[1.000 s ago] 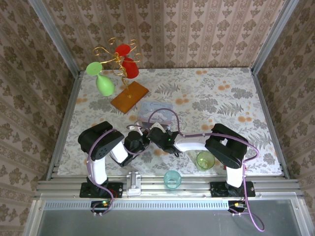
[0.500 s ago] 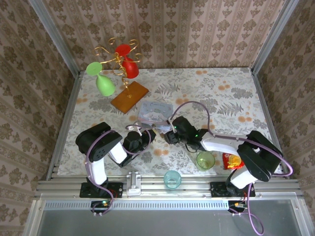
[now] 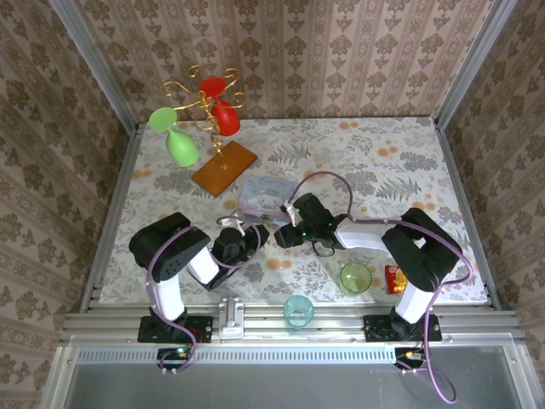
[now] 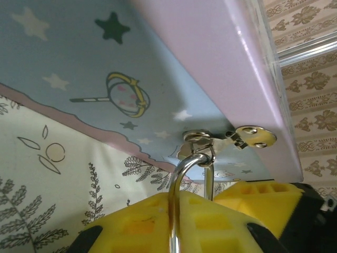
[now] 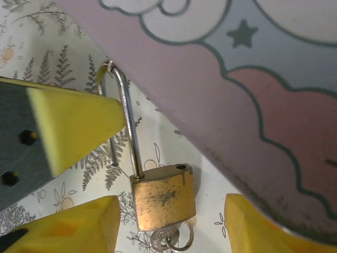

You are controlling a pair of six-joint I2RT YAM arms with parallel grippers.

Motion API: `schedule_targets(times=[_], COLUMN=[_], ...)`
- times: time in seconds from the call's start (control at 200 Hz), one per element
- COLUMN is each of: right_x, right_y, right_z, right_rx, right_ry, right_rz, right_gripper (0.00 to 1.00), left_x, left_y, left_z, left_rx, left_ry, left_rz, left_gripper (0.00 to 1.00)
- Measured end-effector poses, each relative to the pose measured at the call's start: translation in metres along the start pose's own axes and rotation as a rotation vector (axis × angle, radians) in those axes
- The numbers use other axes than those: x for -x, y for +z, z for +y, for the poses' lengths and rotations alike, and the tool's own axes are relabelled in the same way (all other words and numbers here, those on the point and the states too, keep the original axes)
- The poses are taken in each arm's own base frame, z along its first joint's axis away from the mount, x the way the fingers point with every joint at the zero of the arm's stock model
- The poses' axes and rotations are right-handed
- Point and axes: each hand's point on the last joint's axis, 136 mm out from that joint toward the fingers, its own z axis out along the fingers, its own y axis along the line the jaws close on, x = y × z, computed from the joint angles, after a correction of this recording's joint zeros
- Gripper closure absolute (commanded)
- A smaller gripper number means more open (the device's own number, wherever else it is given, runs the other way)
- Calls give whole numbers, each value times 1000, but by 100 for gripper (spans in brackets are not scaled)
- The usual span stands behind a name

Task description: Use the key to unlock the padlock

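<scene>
I should grip the padlock's body (image 5: 164, 196) with my right gripper, since my left gripper holds the open shackle inside the hasp's ring, and this will free my left gripper to turn the tin.
The brass padlock (image 5: 162, 197) is held up off the flowered cloth beside the pale blue cartoon tin (image 5: 247, 79). Its silver shackle (image 5: 126, 116) stands sprung open, the free leg out of the body. The key (image 5: 167, 241) sits in the keyhole with its ring. My right gripper (image 5: 171, 221) is open, a yellow finger on each side of the padlock's body. My left gripper (image 4: 210, 211) is shut on the shackle (image 4: 176, 174), which hooks through the ring of the tin's hasp (image 4: 253, 136). From above, both grippers (image 3: 247, 232) (image 3: 283, 233) meet just in front of the tin (image 3: 268, 192).
A green cup (image 3: 355, 277) and a teal cup (image 3: 298, 309) stand near the front edge. A red packet (image 3: 394, 278) lies by the right arm's base. A wooden stand (image 3: 223, 166) with a gold hanger holding green and red cups is at the back left.
The right arm swung its elbow out and back; its gripper pulled right, then returned to the padlock. The red packet came into view. The left arm held still.
</scene>
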Motion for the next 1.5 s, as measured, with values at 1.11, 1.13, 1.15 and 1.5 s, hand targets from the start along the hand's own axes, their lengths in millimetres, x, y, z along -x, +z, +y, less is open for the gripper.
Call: schedule_targets(times=[1.11,1.13,1.15,1.5], right_x=[7,8,8,11], right_y=[22,22,22,23], right_z=[2,1,1,-3], right_rx=[-177,-172,-163,-119], right_ry=[-57,-52,-48,-22], right_rz=[-30,-31,-31,-29], right_gripper=[47,47,47,62], left_x=[112,118,125,141], left_y=[-73,-74,-74,-27], left_z=[-62,-64,-64,-19], left_rx=[131,137,149,315], left_ry=[354,362,372,501], left_rz=[-216,-220,-224,-14], left_gripper=[55,55,54,48])
